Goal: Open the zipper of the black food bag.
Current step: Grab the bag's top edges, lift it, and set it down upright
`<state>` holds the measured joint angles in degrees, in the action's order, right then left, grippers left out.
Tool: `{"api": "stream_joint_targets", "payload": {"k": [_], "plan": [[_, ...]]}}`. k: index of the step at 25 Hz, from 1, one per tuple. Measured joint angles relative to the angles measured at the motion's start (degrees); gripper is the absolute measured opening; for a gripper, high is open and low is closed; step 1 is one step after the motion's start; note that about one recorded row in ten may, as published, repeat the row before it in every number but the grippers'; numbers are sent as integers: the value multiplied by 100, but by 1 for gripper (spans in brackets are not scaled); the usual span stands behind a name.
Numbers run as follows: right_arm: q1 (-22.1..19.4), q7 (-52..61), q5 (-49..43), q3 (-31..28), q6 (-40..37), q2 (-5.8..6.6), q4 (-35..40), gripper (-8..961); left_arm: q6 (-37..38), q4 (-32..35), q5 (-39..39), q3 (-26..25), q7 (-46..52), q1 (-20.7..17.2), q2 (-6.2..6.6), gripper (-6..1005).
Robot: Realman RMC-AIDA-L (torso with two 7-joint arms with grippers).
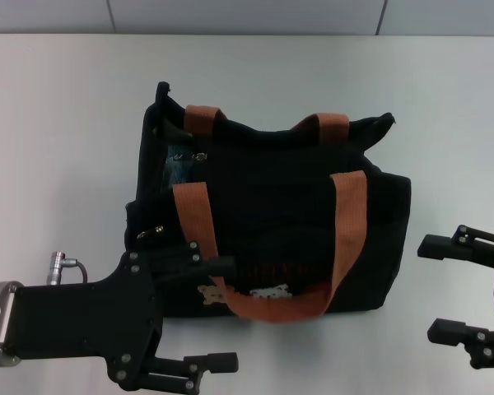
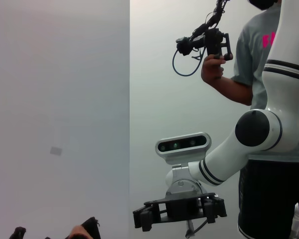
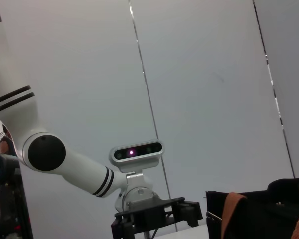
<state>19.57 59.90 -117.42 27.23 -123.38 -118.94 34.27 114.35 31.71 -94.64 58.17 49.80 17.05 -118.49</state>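
The end of the black food bag (image 1: 137, 243) is just below the near silver pull tab. My left gripper should close there to lift and turn the bag.
The black food bag (image 1: 272, 222) lies in the middle of the white table, with its orange-brown handles (image 1: 350, 239) draped over it and a tan bear patch (image 1: 214, 294) at its near side. Silver pull tabs (image 1: 189, 156) of the zipper show at the bag's far left end, where a gap shows a teal lining. My left gripper (image 1: 226, 313) is open at the bag's near left corner; one finger (image 1: 218, 266) overlaps the fabric, and I cannot tell if it touches. My right gripper (image 1: 435, 288) stands open just right of the bag, apart from it.
The table's far edge meets a grey wall (image 1: 247, 16). In the left wrist view a person (image 2: 254, 64) stands behind the robot holding a hand-held device (image 2: 209, 42). The bag's end (image 3: 259, 214) shows in the right wrist view.
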Motion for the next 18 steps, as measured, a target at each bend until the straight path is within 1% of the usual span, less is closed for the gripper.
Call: {"api": "stream_joint_targets", "payload": {"k": [8, 12, 13, 14, 15, 16, 17, 18], "plan": [[4, -15, -8, 124, 1, 2, -9, 834, -6, -19, -10, 13, 11, 7, 2, 840], [-42, -107, 37, 3, 5, -1, -9, 834, 14, -19, 67, -33, -70, -47, 8, 841], [-42, -107, 37, 3, 5, -1, -9, 834, 40, -37, 367, -177, -278, -229, 19, 841], [-49, -126, 50, -88, 8, -3, -9, 834, 47, -82, 762, -415, -533, -521, 16, 841], [-57, -145, 60, -317, 31, -3, -16, 834, 46, -90, 870, -476, -600, -606, 14, 841], [-57, -150, 60, -422, 48, -4, -29, 834, 46, -103, 1028, -549, -697, -748, 9, 841], [-57, -150, 60, -422, 48, -4, -29, 834, 45, -108, 1099, -567, -733, -798, 10, 841], [-58, -192, 63, -628, 76, 1, -107, 834, 2, -133, 1317, -596, -826, -996, 15, 841]]}}
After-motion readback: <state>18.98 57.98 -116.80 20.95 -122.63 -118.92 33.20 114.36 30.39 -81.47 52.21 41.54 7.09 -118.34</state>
